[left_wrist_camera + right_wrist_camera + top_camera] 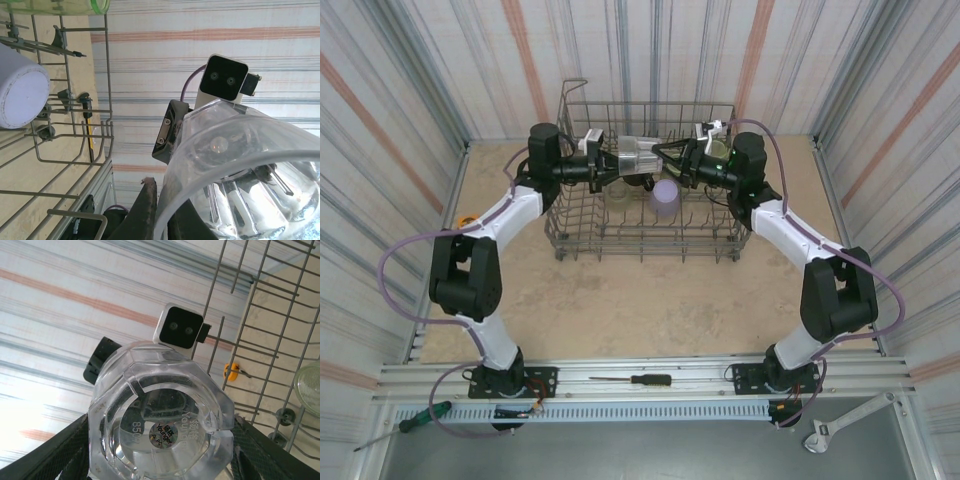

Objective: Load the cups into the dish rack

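Note:
The clear plastic cup is held only by its base end in my right gripper, so that gripper should open and grip deeper along the sides point(642, 148) before my left gripper opens.
A clear plastic cup point(640, 155) hangs on its side above the back of the grey wire dish rack point(645, 243), held between both arms. My left gripper point(608, 162) is shut on its rim point(240, 150), with one finger inside and one finger point(142, 210) outside. My right gripper point(672, 162) is shut on its faceted base point(160, 420), a finger point(55, 455) on each side. A lavender cup point(665, 197) stands upside down in the rack, and also shows as the lavender cup point(22, 92) in the left wrist view. An olive-green tumbler point(60, 5) lies beyond it.
Rack wires point(260, 330) run close to the right of the held cup. A black screwdriver point(635, 380) and a green one point(420, 418) lie on the near rail, a metal tool point(840, 425) at bottom right. Corrugated walls enclose the table.

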Motion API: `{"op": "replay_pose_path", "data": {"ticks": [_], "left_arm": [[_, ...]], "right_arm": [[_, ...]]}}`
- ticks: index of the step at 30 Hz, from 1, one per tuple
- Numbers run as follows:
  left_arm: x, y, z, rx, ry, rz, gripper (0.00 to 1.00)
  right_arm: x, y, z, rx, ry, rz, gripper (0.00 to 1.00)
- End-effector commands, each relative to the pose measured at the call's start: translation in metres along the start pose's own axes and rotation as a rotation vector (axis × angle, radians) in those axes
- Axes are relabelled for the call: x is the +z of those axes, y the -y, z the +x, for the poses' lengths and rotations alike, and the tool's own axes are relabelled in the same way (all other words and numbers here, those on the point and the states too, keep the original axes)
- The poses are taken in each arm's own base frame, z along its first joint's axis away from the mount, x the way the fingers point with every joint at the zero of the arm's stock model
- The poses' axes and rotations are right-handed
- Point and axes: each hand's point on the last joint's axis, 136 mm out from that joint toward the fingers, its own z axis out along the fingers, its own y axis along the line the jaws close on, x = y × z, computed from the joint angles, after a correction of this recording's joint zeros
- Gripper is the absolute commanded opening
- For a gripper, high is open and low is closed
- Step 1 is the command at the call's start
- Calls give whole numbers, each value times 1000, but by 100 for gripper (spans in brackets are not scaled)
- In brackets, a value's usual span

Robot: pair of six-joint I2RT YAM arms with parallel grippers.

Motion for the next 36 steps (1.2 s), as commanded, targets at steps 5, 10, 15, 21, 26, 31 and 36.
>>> {"op": "replay_pose_path", "data": {"ticks": [5,10,15,21,26,31,36], "left_arm": [[1,11,6,44,7,-7,0],[1,9,7,41,6,-7,0],[1,6,6,35,5,-4,0],[2,3,5,27,5,-3,0],[3,2,5,26,3,0,0],[2,6,7,33,0,3,0],[2,3,9,29,-4,0,0]], "right_arm": [[2,-23,12,-79,-28,-46,53],[9,-29,16,-84,-50,-62,73],[15,-36,19,-94,-67,-79,86],[16,-41,17,-98,-63,-93,80],[19,-40,14,-93,-60,-110,74],[22,-38,11,-82,-50,-122,81],[22,-39,5,-77,-23,-128,89]]}}
